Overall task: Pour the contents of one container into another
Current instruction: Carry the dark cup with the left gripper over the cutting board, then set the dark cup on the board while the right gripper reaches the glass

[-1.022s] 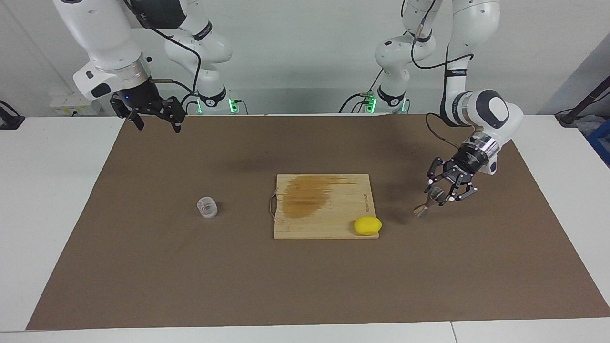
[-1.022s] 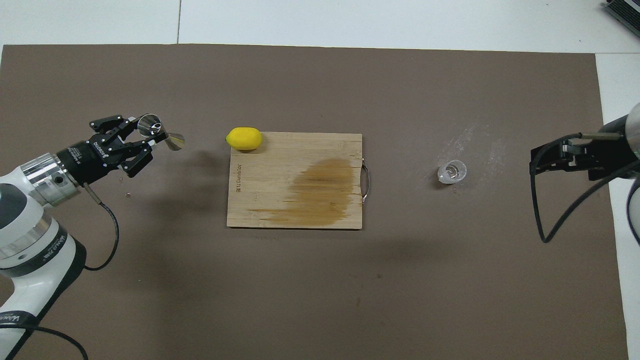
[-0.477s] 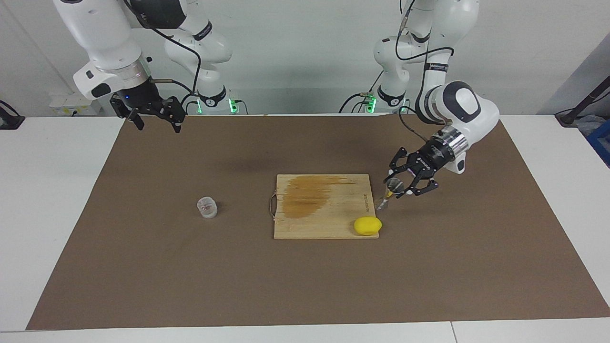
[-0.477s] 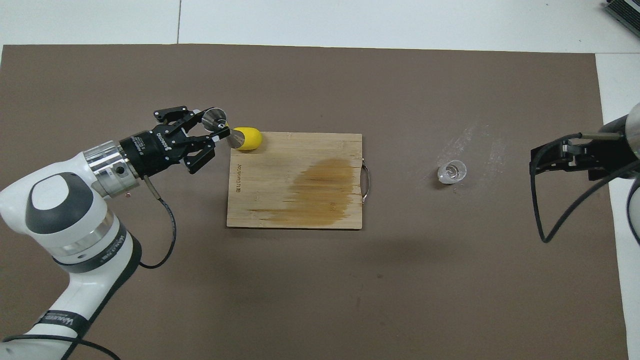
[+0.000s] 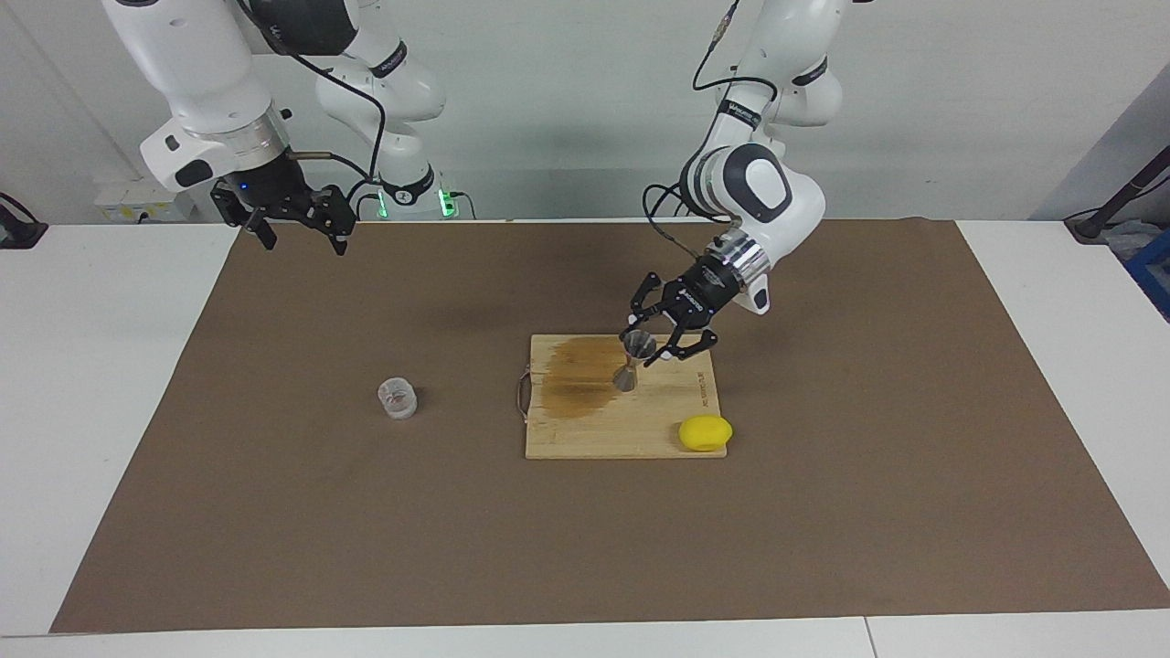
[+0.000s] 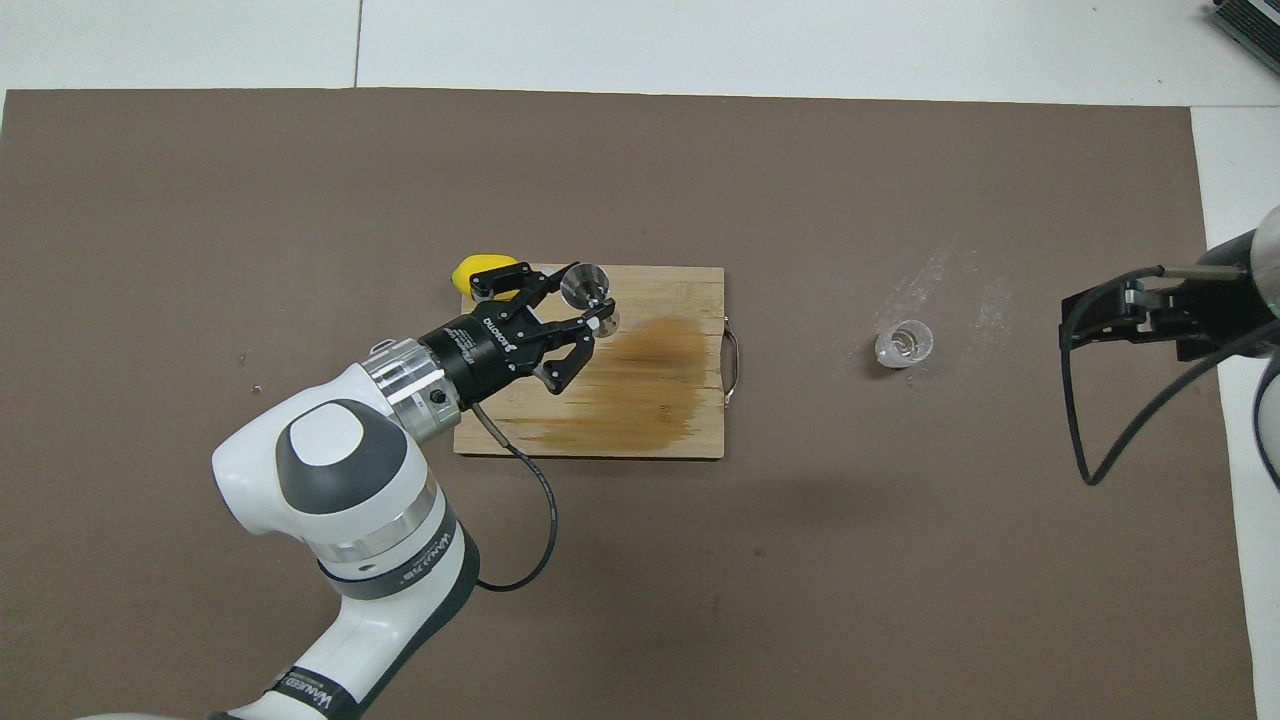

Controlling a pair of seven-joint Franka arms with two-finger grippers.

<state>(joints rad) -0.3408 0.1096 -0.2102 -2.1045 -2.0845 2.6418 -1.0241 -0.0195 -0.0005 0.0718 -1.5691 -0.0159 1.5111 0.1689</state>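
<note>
I will set the jigger down with my left gripper on the board's stained part (image 6: pixel 660 349) near the metal handle.
The metal hourglass jigger (image 5: pixel 629 373) hangs tilted in my left gripper (image 5: pixel 651 347), which is shut on its upper cone, a little above the stained part of the wooden cutting board (image 5: pixel 622 434). In the overhead view the jigger (image 6: pixel 586 286) and the left gripper (image 6: pixel 588 306) are over the board (image 6: pixel 660 420). The small clear cup (image 5: pixel 398 399) stands upright on the brown mat toward the right arm's end, also seen in the overhead view (image 6: pixel 904 344). My right gripper (image 5: pixel 299 230) waits open and empty, raised over the mat's edge near its base.
A yellow lemon-like lump (image 5: pixel 705 432) lies on the board's corner farthest from the robots, toward the left arm's end; in the overhead view the lump (image 6: pixel 476 268) is partly covered by the left gripper. A metal handle (image 5: pixel 522 393) is on the board's end facing the cup.
My left arm has carried the jigger from over the mat at its own end, past the lemon-like lump, to over the cutting board. The right arm and the cup have not moved.
</note>
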